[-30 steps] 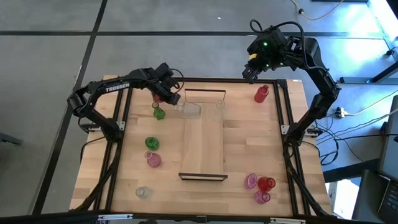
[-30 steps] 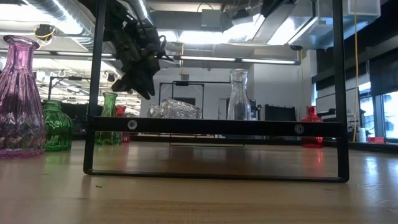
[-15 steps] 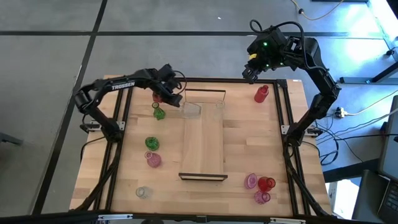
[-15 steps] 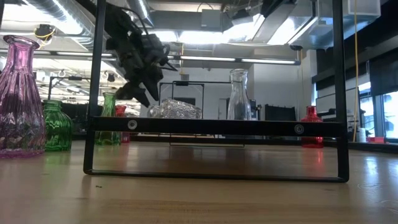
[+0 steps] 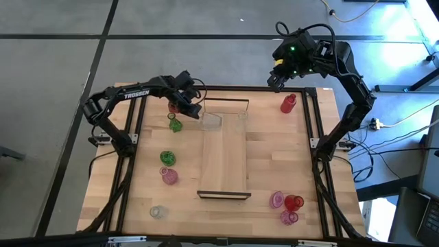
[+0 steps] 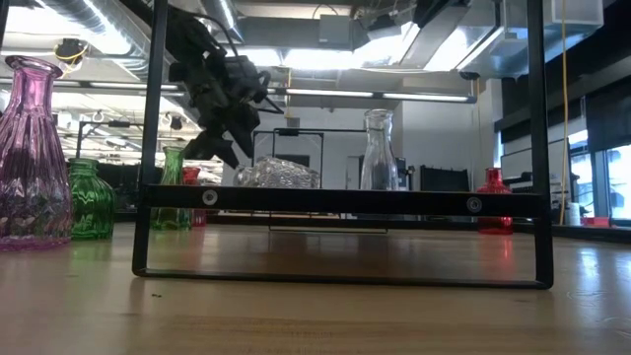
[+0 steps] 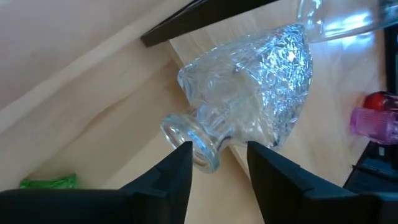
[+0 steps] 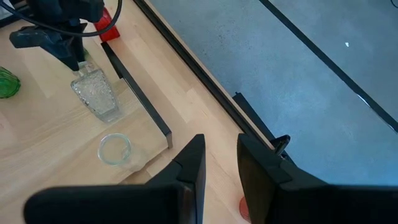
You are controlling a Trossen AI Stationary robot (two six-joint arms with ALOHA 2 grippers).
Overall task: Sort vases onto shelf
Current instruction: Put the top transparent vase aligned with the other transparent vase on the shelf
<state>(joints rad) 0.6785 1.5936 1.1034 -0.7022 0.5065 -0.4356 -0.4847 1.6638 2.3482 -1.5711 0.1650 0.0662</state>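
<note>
The cut-glass vase is lying on its side with its opening out past the edge of the shelf, so next the left gripper pinches the vase's rim point(image 7: 209, 157) and raises that end of the vase.
A clear cut-glass vase point(image 7: 255, 93) lies on its side at the far end of the light-wood shelf point(image 5: 223, 161), its mouth toward the table's left. My left gripper point(image 7: 217, 149) is open, and its fingers are just short of the vase's neck. A taller clear vase point(image 6: 378, 148) stands upright beside it on the shelf. My right gripper point(image 5: 273, 81) hangs high over the table's far right corner, open, with nothing between its fingers. A red vase point(image 5: 288, 103) stands below it. My left gripper comes slanting down from the table's left at the lying vase's neck point(image 7: 208, 134). Its open fingers are just above the mouth end. I cannot tell whether either finger touches the glass. The vase rests with its side on the shelf.
Left of the shelf stand two green vases point(image 5: 175, 125) point(image 5: 167, 158), a red one point(image 5: 174, 107), a pink one point(image 5: 169, 176) and a clear one point(image 5: 158, 212). Near the right front stand pink vases and a red one point(image 5: 293, 203). Dark frames point(image 5: 226, 101) close the shelf's short ends.
My left gripper has dipped a little toward the shelf and holds its fingers open just short of the clear vase's neck. The vase has stayed lying on its side on the shelf's far end.
</note>
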